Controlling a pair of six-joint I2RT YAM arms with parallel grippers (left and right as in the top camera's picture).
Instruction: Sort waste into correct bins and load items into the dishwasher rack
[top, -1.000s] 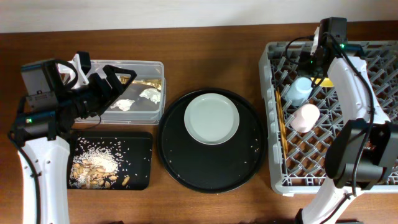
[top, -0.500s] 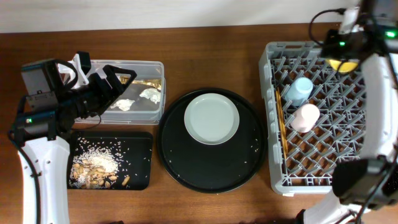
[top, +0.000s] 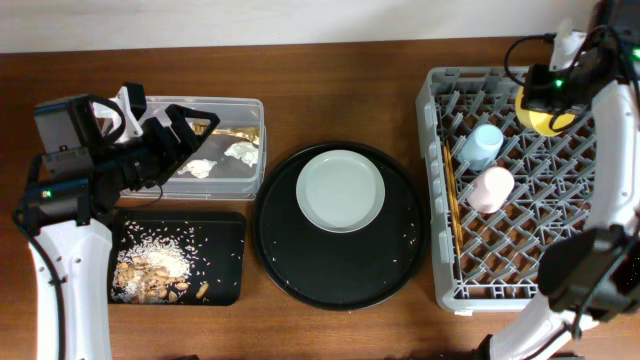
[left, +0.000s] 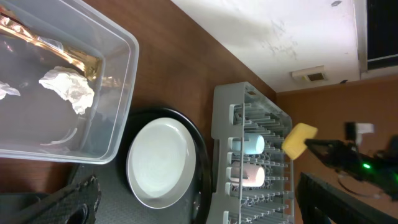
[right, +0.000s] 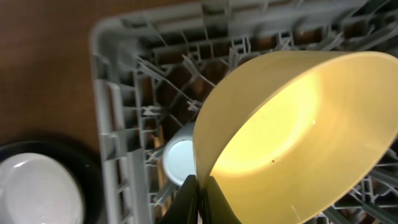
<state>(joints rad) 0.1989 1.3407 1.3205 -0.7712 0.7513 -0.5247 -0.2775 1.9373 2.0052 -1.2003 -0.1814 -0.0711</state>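
The yellow bowl's open side is facing up above the rack's wires. Next, my right gripper puts it down, takes hold again of the bowl's rim (right: 219, 158) and tips it onto its side.
My right gripper (right: 200, 186) is shut on the rim of the yellow bowl (right: 292, 130), holding it over the far part of the grey dishwasher rack (top: 445, 215); the bowl (top: 545, 112) also shows overhead. The light blue cup (top: 480, 145), the pink cup (top: 490, 188) and the chopsticks (top: 452, 200) lie in the rack. The pale plate (top: 340, 190) sits on the round black tray (top: 300, 270). The clear tub (top: 230, 180) holds tissue wads (top: 240, 152) and gold foil (left: 37, 43). The black tray (top: 225, 265) holds food scraps (top: 155, 270). My left gripper (left: 193, 211) is open and empty above the tub.
The wooden table (top: 340, 100) runs to a white wall at the back. The round black tray carries a few rice crumbs (top: 405, 235) to the right of the plate. The rack fills the right side.
My right arm has lifted the yellow bowl up and toward the rack's far right corner. The left arm has not moved.
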